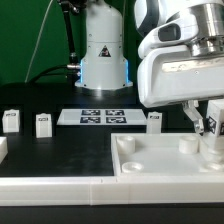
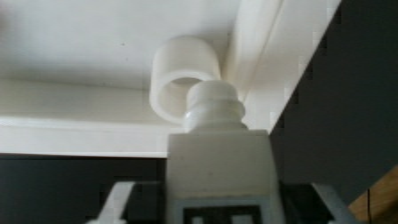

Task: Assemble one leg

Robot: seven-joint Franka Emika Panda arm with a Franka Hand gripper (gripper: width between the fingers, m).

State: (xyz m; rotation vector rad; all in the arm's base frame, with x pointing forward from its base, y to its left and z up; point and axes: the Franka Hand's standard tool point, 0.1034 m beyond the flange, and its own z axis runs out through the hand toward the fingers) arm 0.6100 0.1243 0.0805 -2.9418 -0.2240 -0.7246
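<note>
The robot's gripper should release the small white leg, standing upright, in the square piece's raised corner socket [image 1: 213,163] [image 2: 176,96] just beyond its rounded end.
My gripper [image 1: 211,128] is shut on a small white leg [image 2: 221,160], whose tag shows between the fingers [image 2: 121,203]. The leg's rounded end points at a raised corner socket [image 2: 182,70] of the large white square piece [image 1: 170,165] and sits just short of it. In the exterior view the gripper hangs over that piece's near corner on the exterior view's right, and the held leg [image 1: 212,135] shows plainly beside the finger. In the wrist view the gripper [image 2: 221,205] shows only at the frame's edge.
Three more white legs [image 1: 11,120] [image 1: 43,123] [image 1: 154,120] stand in a row on the black table behind the square piece. The marker board [image 1: 92,116] lies flat between them. The robot base [image 1: 103,55] stands behind it.
</note>
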